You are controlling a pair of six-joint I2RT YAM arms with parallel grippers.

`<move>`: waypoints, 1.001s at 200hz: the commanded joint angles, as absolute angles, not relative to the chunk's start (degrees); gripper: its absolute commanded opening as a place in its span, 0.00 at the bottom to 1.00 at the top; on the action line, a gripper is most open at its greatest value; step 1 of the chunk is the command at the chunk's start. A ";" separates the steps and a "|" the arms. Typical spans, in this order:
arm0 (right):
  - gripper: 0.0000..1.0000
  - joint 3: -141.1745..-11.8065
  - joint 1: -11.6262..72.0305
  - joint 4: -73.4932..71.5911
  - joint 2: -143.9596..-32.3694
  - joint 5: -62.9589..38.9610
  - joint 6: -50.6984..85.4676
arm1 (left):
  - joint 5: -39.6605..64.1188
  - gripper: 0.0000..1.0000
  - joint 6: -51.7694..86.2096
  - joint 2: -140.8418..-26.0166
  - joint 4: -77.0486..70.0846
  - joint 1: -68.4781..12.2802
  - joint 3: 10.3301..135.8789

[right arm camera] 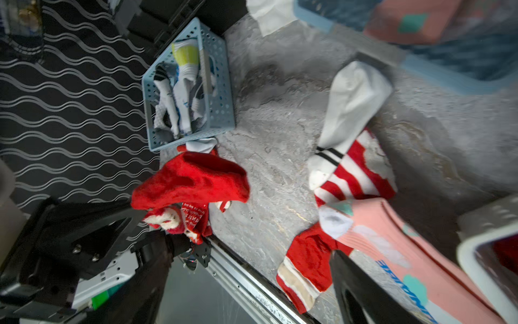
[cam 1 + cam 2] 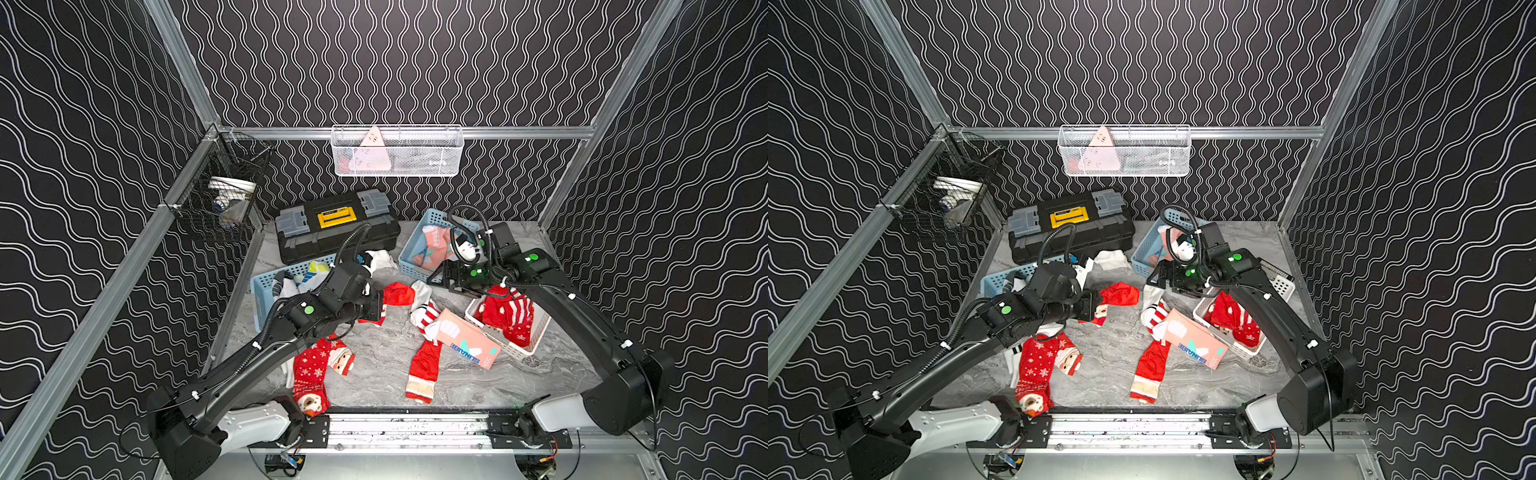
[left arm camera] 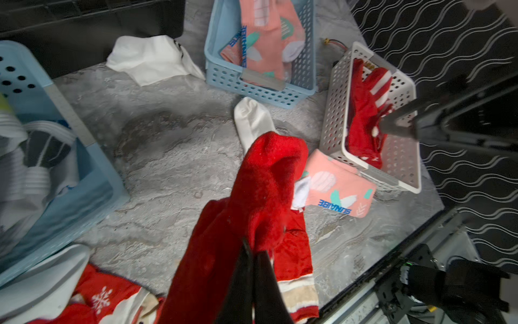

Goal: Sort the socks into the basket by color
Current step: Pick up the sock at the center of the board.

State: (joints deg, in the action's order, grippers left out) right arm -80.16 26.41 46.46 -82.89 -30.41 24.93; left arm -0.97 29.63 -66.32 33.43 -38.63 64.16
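Note:
My right gripper is going to close on the red part sticking out (image 2: 399, 293) (image 1: 199, 181) from my left gripper's fingers, so that it can take over the red sock with the white-patterned end.
My left gripper (image 2: 380, 305) (image 3: 253, 252) is shut on a red sock (image 2: 397, 293) (image 3: 266, 174) with a white-patterned end, which hangs from it above the middle of the table. My right gripper (image 2: 438, 276) (image 1: 252, 280) stands open with nothing between its fingers, between the blue basket of pink socks (image 2: 411, 249) and the white basket of red socks (image 2: 536, 336). Another blue basket (image 2: 264, 291) at the left holds white socks. Loose on the table lie a Santa sock (image 2: 316, 370), a red-white striped sock (image 2: 426, 316), a red sock with a beige cuff (image 2: 424, 365), a pink sock (image 2: 469, 338) and a white sock (image 2: 380, 259).
A black toolbox (image 2: 336, 226) stands at the back. A white mesh basket (image 2: 397, 151) hangs on the back rail and a black wire basket (image 2: 220, 199) on the left rail. The arms' metal rail (image 2: 407, 428) runs along the front edge.

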 commanded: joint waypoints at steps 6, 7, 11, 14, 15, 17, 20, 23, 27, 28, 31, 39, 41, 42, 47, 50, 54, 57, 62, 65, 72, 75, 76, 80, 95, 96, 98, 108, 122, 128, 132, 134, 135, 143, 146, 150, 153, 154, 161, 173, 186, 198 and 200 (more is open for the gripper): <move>0.90 -80.77 29.50 41.55 -83.86 -35.64 27.42 | 2.46 0.00 29.09 -66.85 28.21 -39.21 65.81; 0.90 -80.77 29.65 41.43 -83.94 -35.66 27.46 | 2.50 0.00 29.09 -66.87 28.13 -39.25 65.91; 0.90 -80.77 30.05 40.92 -84.12 -35.80 27.77 | 2.69 0.00 29.17 -66.88 27.78 -39.43 66.12; 0.90 -80.85 30.30 40.59 -84.26 -35.85 27.94 | 2.84 0.00 29.12 -66.96 27.51 -39.58 66.17; 0.90 -80.90 30.40 40.51 -84.32 -35.90 27.99 | 2.91 0.00 29.15 -66.97 27.42 -39.65 66.18; 0.90 -81.02 30.58 40.41 -84.43 -35.94 28.07 | 2.97 0.00 29.17 -67.04 27.20 -39.71 66.27; 0.90 -81.18 30.77 40.26 -84.58 -36.01 28.12 | 3.18 0.00 29.18 -67.06 26.95 -39.85 66.45; 0.90 -81.40 30.95 40.17 -84.74 -36.08 28.20 | 3.33 0.00 29.18 -67.07 26.72 -39.96 66.50; 0.89 -81.59 31.15 40.10 -84.91 -36.20 28.14 | 3.41 0.00 29.17 -67.23 26.49 -40.22 66.65; 0.89 -81.62 31.22 40.09 -84.99 -36.20 28.17 | 3.42 0.00 29.17 -67.23 26.39 -40.24 66.68; 0.89 -81.91 31.32 40.01 -85.13 -36.35 28.19 | 3.50 0.00 29.14 -67.36 26.23 -40.32 66.83; 0.89 -82.32 31.70 39.74 -85.46 -36.71 28.10 | 3.60 0.00 29.18 -67.55 25.94 -40.69 67.10; 0.89 -82.43 31.79 39.69 -85.50 -36.80 28.12 | 3.71 0.00 29.18 -67.64 25.86 -40.80 67.18; 0.89 -82.48 31.85 39.66 -85.55 -36.81 28.12 | 3.75 0.00 29.18 -67.66 25.85 -40.79 67.21; 0.89 -82.68 32.02 39.56 -85.76 -37.06 28.00 | 3.86 0.00 29.11 -67.82 25.56 -40.91 67.29; 0.89 -82.78 32.17 39.55 -85.89 -37.21 27.99 | 3.94 0.00 29.09 -67.86 25.35 -41.03 67.27; 0.89 -82.87 32.34 39.48 -86.03 -37.40 27.96 | 4.02 0.00 29.09 -67.98 25.00 -41.21 67.36; 0.88 -82.96 32.42 39.40 -86.12 -37.62 27.95 | 4.08 0.00 29.05 -68.07 24.82 -41.34 67.37; 0.88 -82.99 32.60 39.10 -86.29 -37.98 27.93 | 4.25 0.00 29.01 -68.21 24.50 -41.52 67.51; 0.87 -83.05 32.68 38.92 -86.38 -38.16 28.02 | 4.27 0.00 29.00 -68.35 24.25 -41.64 67.58; 0.86 -83.10 32.89 38.70 -86.54 -38.54 27.97 | 4.41 0.00 29.00 -68.45 23.64 -41.87 67.60; 0.85 -83.16 32.95 38.60 -86.63 -38.77 27.95 | 4.44 0.00 29.08 -68.63 23.36 -41.98 67.62; 0.85 -83.15 32.95 38.55 -86.60 -38.81 27.99 | 4.46 0.00 29.09 -68.68 23.28 -42.00 67.65; 0.84 -83.23 33.08 38.43 -86.73 -39.05 28.03 | 4.61 0.00 29.09 -68.77 22.93 -42.15 67.67; 0.78 -83.47 33.31 38.23 -86.85 -39.79 27.82 | 4.79 0.00 29.11 -69.45 21.87 -42.49 68.04; 0.77 -83.48 33.35 38.14 -86.84 -39.84 27.84 | 4.77 0.00 29.10 -69.49 21.83 -42.47 68.12; 0.77 -83.49 33.39 38.14 -86.90 -39.93 27.86 | 4.82 0.00 29.09 -69.62 21.74 -42.52 68.16; 0.73 -83.50 33.49 37.85 -86.86 -40.53 27.84 | 4.97 0.00 28.98 -70.12 21.32 -42.71 68.56; 0.68 -83.34 33.49 37.45 -86.92 -41.19 27.89 | 5.09 0.00 28.68 -70.69 20.69 -42.89 69.07; 0.64 -83.28 33.49 37.31 -86.92 -41.35 28.03 | 5.27 0.00 28.53 -70.81 20.38 -42.98 69.32; 0.63 -83.24 33.49 37.27 -87.01 -41.46 27.97 | 5.36 0.00 28.40 -70.94 20.23 -43.13 69.42; 0.62 -83.23 33.49 37.27 -87.01 -41.52 28.00 | 5.41 0.00 28.35 -70.93 20.06 -43.21 69.50; 0.62 -83.23 33.49 37.22 -87.06 -41.55 27.97 | 5.43 0.00 28.32 -70.97 20.01 -43.23 69.51; 0.62 -83.23 33.49 37.13 -87.25 -41.66 28.04 | 5.60 0.00 28.22 -71.19 19.76 -43.43 69.74; 0.62 -83.23 33.49 37.10 -87.27 -41.66 28.07 | 5.62 0.00 28.15 -71.22 19.63 -43.53 69.78; 0.63 -83.23 33.49 37.01 -87.32 -41.51 28.25 | 5.62 0.00 28.13 -71.25 19.48 -43.67 69.86; 0.63 -83.23 33.49 37.05 -87.47 -41.19 28.36 | 5.62 0.00 28.06 -71.23 19.36 -43.72 69.87; 0.63 -83.23 33.49 37.07 -87.50 -41.03 28.37 | 5.62 0.00 28.05 -71.21 19.35 -43.75 69.92; 0.67 -83.39 33.49 37.47 -87.69 -40.37 28.43 | 5.56 0.00 27.95 -71.20 19.10 -44.07 69.92; 0.72 -83.33 33.40 37.56 -87.69 -40.11 28.12 | 5.45 0.00 27.94 -70.93 18.90 -44.26 69.94; 0.70 -82.91 33.42 36.22 -87.69 -40.63 28.79 | 5.62 0.00 27.64 -70.80 18.81 -44.60 69.84; 0.66 -83.05 33.49 36.01 -87.92 -41.05 28.93 | 5.63 0.00 27.46 -70.83 18.59 -44.87 69.72; 0.64 -83.14 33.49 36.10 -88.01 -41.05 28.85 | 5.63 0.00 27.43 -70.84 18.51 -44.94 69.70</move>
